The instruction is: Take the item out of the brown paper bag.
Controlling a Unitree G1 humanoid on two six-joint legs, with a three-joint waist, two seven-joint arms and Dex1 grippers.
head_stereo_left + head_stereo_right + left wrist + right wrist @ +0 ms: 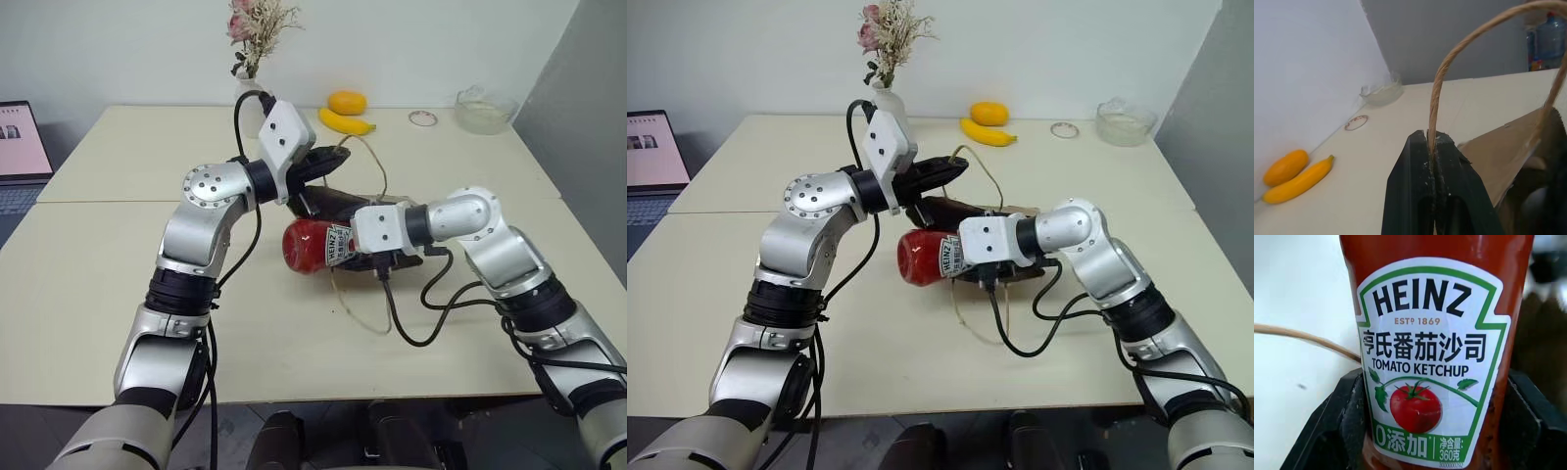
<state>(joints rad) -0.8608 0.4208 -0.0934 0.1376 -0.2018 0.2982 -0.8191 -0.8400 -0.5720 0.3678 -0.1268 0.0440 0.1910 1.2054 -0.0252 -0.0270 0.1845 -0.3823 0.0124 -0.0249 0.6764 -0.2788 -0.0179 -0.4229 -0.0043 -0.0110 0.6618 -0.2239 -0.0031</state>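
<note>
The robot's left gripper needs to let go of the brown paper bag on the table's near side of the seam [304, 227], facing the yellow banana.
The item, a red ketchup bottle [306, 245] with a white, green-edged label [1430, 357], hangs sideways well above the table. My right gripper [341, 247] is shut on it across the label, with black fingers [1344, 426] on both sides. The cap end is hidden behind the gripper. The brown paper bag [333, 204] lies crumpled right behind the bottle, its mouth facing the bottle. My left gripper [1432, 139] is shut on the bag's tan string handle [1449, 63] and holds it up above the bag [1503, 161].
At the table's far edge lie a yellow banana [345, 122] and an orange fruit [347, 102], with a white vase of dried flowers [250, 83] to their left. A glass bowl [485, 110] stands far right, a laptop [20, 147] far left. Black cables hang from both wrists.
</note>
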